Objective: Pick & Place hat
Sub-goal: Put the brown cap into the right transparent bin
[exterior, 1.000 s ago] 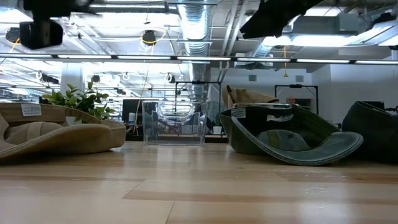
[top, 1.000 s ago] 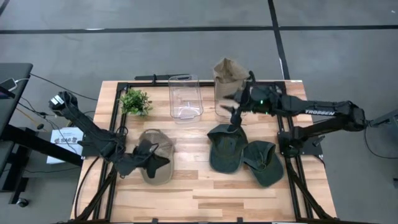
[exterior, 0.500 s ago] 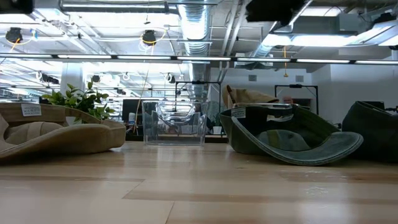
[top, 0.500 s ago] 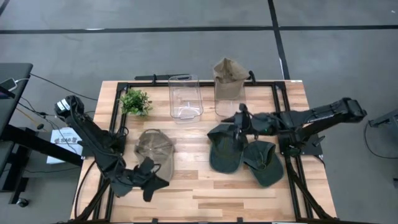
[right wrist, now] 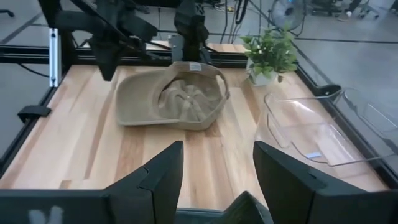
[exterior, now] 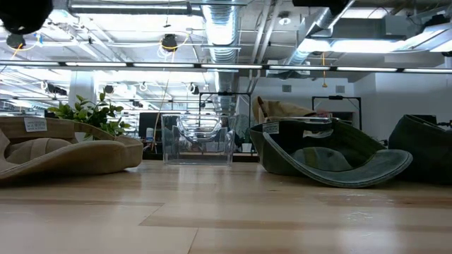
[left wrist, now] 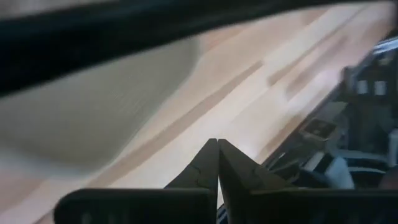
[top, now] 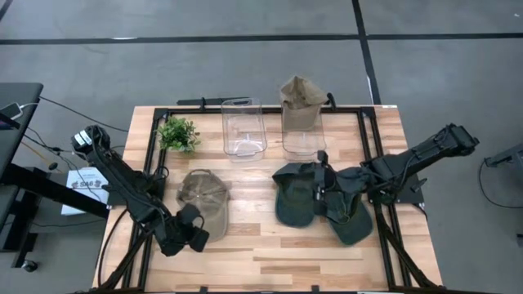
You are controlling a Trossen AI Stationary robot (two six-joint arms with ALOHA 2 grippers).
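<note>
My left fingers, shut empty just past the tan hat's visor, should open and grip the visor's side edge (right wrist: pixel 138 82) before lifting.
A tan hat (top: pixel 204 198) lies crown down on the table's left half; the right wrist view shows its hollow inside facing up (right wrist: pixel 174 96). Two dark green hats (top: pixel 294 196) (top: pixel 350 214) lie side by side on the right half. A second tan hat (top: pixel 299 93) sits inside the right clear container (top: pixel 302 135), sticking out of it. My left gripper (top: pixel 196 235) is shut and hangs just beyond the tan hat's near edge, holding nothing (left wrist: pixel 217 163). My right gripper (top: pixel 315 186) hovers open above the green hats, its fingers pointing toward the tan hat (right wrist: pixel 217 180).
An empty clear container (top: pixel 243 129) stands at the far middle, and a small potted plant (top: pixel 178 133) at the far left. Bare wood lies along the near edge. A black frame (top: pixel 372 110) runs around the tabletop.
My left gripper has drawn back from over the tan hat toward the table's near edge, tipped downward and shut on nothing. My right gripper has swung from the far containers toward the near edge, to above the green hats, and has stayed open. The hats have not moved.
</note>
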